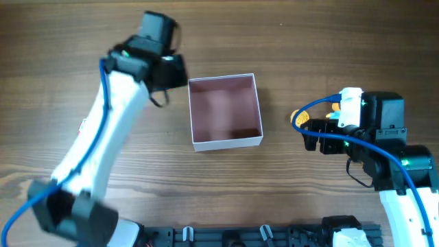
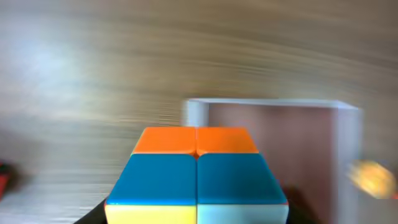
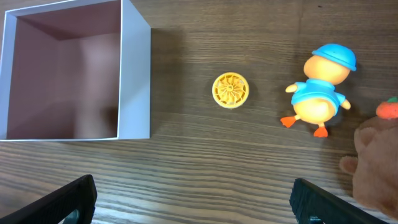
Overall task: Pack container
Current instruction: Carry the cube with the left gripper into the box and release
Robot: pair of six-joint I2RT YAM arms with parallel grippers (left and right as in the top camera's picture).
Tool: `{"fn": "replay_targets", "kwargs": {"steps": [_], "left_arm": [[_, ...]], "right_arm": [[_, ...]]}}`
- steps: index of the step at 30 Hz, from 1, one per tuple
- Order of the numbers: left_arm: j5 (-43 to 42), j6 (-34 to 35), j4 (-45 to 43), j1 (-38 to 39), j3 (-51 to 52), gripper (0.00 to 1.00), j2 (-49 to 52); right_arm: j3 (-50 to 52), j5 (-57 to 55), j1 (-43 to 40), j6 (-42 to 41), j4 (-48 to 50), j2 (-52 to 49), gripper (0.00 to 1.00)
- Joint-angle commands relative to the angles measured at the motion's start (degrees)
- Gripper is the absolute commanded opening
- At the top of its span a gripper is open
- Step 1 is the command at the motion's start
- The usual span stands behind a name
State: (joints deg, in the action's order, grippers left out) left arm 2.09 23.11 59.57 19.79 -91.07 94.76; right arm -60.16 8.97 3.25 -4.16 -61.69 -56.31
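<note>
The robot's left gripper should set the colour cube down inside the container [image 1: 207,103], near the far side of the container.
The container [image 1: 228,143] is a shallow square box with white walls and a dusty-pink inside, at the table's middle, with nothing in it. My left gripper [image 1: 175,71] is just left of its far left corner, shut on a colour cube [image 2: 196,174] with orange, blue, yellow and pale faces. In the left wrist view the cube is in front of the container's wall [image 2: 198,113]. My right gripper [image 3: 193,202] is open and empty, to the right of the container [image 3: 135,74].
A yellow ribbed disc [image 3: 231,90] lies right of the container and also shows overhead [image 1: 299,118]. A duck toy with a blue cap [image 3: 320,87] and a brown plush [image 3: 376,171] lie further right. A red thing [image 2: 3,177] shows at the left wrist view's edge.
</note>
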Motion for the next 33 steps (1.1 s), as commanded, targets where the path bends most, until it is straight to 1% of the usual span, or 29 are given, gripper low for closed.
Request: {"fn": "replay_targets", "kwargs": {"steps": [1, 4, 5, 8, 15, 18, 21, 22, 24, 26, 27, 30, 31, 33], "left_arm": [[0.0, 2.1, -1.5, 10.3, -0.2, 0.04, -1.1], [1.5, 3.2, -3.5, 15.5, 0.0, 0.04, 2.3], [1.4, 3.6, -4.3, 16.6, 0.0, 0.04, 5.2], [1.1, 6.0, -4.9, 16.7, 0.0, 0.04, 10.5], [0.5, 6.1, -6.7, 13.6, 0.0, 0.05, 22.3], [0.5, 6.1, -7.1, 10.9, 0.0, 0.08, 24.1], [0.5, 6.1, -7.8, 7.9, 0.0, 0.09, 24.2], [0.3, 6.1, -8.0, 7.2, 0.0, 0.13, 24.2], [0.3, 6.0, -7.7, 6.1, 0.0, 0.27, 24.2], [0.3, 5.6, -7.5, 6.0, 0.0, 0.4, 24.2], [0.3, 5.6, -7.5, 6.0, 0.0, 0.51, 24.2], [-0.3, 5.7, -7.6, 6.6, 0.0, 0.57, 24.2], [-0.7, 5.7, -7.7, 6.8, 0.0, 0.61, 24.2], [-1.4, 5.7, -7.5, 7.1, 0.0, 0.61, 23.8]], "right_arm": [[-1.4, 0.1, 0.2, 1.0, 0.2, -0.1, 1.0], [-1.4, 0.1, 0.2, 1.0, 0.1, -0.1, 1.0], [-1.4, 0.1, 0.2, 1.0, 0.0, -0.1, 1.0], [-1.4, 0.1, 0.2, 1.0, -0.1, -0.1, 1.0], [-1.4, 0.1, 0.2, 1.0, -0.1, -0.1, 1.0], [-1.4, 0.1, 0.2, 1.0, -0.1, -0.1, 1.0], [-1.4, 0.1, 0.2, 1.0, -0.1, -0.1, 1.0], [-1.4, 0.1, 0.2, 1.0, -0.1, -0.1, 1.0], [-1.4, 0.1, 0.2, 1.0, -0.1, -0.1, 1.0], [-1.4, 0.1, 0.2, 1.0, -0.1, -0.1, 1.0], [-1.4, 0.1, 0.2, 1.0, -0.1, -0.1, 1.0], [-1.4, 0.1, 0.2, 1.0, -0.2, -0.1, 1.0], [-1.4, 0.1, 0.2, 1.0, -0.2, -0.1, 1.0], [-1.4, 0.1, 0.2, 1.0, -0.2, -0.1, 1.0]]}}
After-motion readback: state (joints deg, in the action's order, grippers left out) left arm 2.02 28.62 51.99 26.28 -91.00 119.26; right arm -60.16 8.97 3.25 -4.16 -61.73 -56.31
